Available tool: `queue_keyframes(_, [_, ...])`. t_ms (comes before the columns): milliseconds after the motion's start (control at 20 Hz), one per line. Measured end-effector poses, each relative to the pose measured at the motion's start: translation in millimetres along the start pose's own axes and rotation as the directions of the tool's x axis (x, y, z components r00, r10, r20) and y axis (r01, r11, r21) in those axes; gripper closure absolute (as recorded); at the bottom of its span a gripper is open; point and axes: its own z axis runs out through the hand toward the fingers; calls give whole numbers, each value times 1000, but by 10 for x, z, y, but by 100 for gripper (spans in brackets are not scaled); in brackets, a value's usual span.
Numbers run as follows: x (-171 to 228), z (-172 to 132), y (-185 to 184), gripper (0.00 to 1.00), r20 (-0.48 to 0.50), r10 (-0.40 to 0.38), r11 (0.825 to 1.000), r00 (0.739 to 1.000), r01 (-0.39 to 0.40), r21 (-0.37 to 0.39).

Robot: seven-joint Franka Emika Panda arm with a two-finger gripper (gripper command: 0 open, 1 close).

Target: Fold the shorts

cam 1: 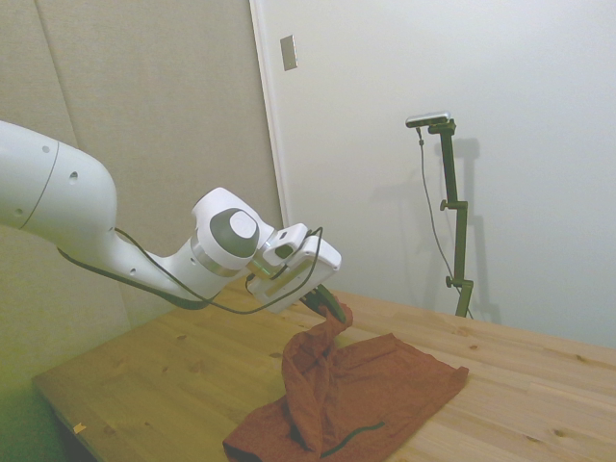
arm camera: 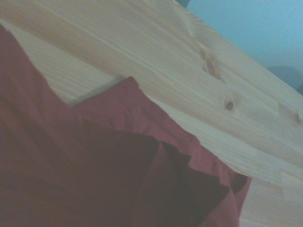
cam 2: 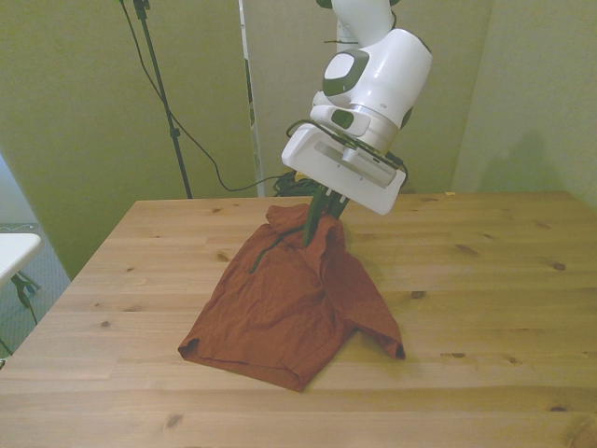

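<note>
Next, my gripper lets go of the raised edge of the shorts on the bare wood (cam 2: pixel 154 281) between the shorts and the white surface.
The rust-red shorts (cam 2: pixel 289 303) lie on the wooden table (cam 2: pixel 485 280), with one edge lifted into a peak. My gripper (cam 2: pixel 322 219) is shut on that raised edge of the shorts (cam 1: pixel 332 318) and holds it a little above the table. The rest of the cloth drapes down and spreads toward the front view's near side, one dark pocket slit (cam 1: pixel 351 435) showing. In the wrist view the shorts (arm camera: pixel 94 175) fill most of the picture over the bare table (arm camera: pixel 199 75).
A white wall and door frame (cam 1: pixel 269 115) stand behind the table. A black cable hangs at the back in the front view (cam 2: pixel 201 149). Bare wood runs on both sides of the shorts.
</note>
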Motion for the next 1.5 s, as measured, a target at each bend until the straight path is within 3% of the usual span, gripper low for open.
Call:
queue_keyframes(450, [576,309,376,100,8,80,997,997,-80,-21])
queue_keyframes(1050, [1259,312,1101,100,-9,185,983,983,-185,-18])
queue_keyframes(1350, [1228,779,1647,100,53,237,970,970,-234,-58])
queue_keyframes(1400, [1181,902,1669,0,66,241,969,968,-237,-62])
queue_keyframes(1500, [1086,1130,1669,0,93,249,968,964,-244,-65])
